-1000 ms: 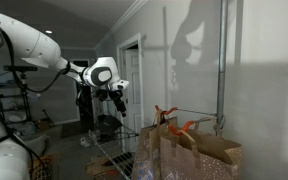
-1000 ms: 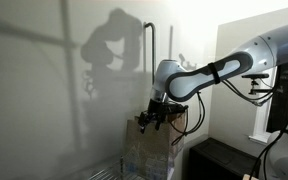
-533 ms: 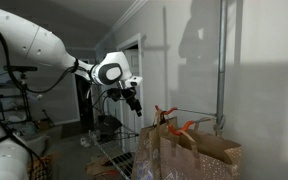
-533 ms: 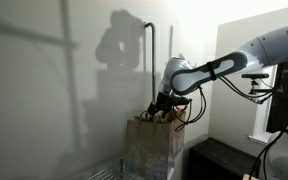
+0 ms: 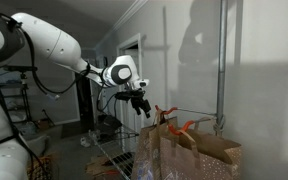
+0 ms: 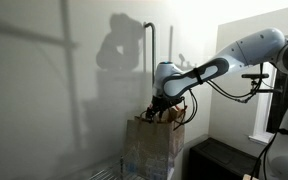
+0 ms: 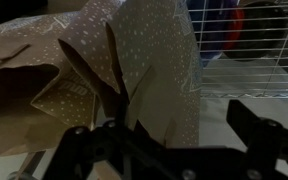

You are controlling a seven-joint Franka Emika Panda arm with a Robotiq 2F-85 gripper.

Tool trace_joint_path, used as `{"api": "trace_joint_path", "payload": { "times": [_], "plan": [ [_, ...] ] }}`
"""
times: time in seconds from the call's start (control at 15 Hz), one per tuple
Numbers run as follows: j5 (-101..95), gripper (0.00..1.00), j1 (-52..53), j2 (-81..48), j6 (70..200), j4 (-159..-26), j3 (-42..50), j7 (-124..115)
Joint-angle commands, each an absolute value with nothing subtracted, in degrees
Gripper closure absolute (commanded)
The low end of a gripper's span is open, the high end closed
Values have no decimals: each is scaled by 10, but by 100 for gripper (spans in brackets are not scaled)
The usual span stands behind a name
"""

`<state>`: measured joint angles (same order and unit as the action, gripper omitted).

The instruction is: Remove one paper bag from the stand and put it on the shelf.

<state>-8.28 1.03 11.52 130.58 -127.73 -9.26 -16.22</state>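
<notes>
The robot's gripper should next go to the brown handle (image 5: pixel 166 114) of the paper bag with the pale print, the one nearest the arm, and close there.
Several brown paper bags with paper handles stand together in both exterior views. The paper bag (image 6: pixel 150 150) with the pale bluish-white print shows its printed side; in the wrist view its dotted print (image 7: pixel 156 58) and open top fill the picture. The stand is a thin wire rack (image 5: pixel 112 158), also seen in the wrist view (image 7: pixel 246 40). My gripper (image 5: pixel 144 103) hovers just over the bags' tops and handles (image 5: pixel 165 114); it also shows in an exterior view (image 6: pixel 162 110). In the wrist view my gripper (image 7: pixel 174 140) is open and holds nothing.
A pale wall stands right behind the bags, with an upright metal pole (image 5: pixel 221 70), also seen in an exterior view (image 6: pixel 153 62). A dark box (image 6: pixel 219 160) stands beside the bags. A doorway (image 5: pixel 130 75) and dark clutter lie behind the arm.
My gripper has moved towards the bags, from beside the stand to just above the bags' tops. The bags have not moved.
</notes>
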Motion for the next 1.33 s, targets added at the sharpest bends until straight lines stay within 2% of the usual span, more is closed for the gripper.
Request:
{"api": "trace_joint_path", "payload": {
  "times": [0.0,0.27,0.33,0.73,1.27],
  "plan": [
    [-85,0,17,115,1304,-1276,-85,-163],
    [13,0,35,140,1394,-1318,-40,-19],
    [8,0,57,141,1385,-1311,-17,23],
    [-31,0,32,143,1306,-1281,2,149],
    [-46,0,30,74,1350,-1243,-1,152]
  ]
}}
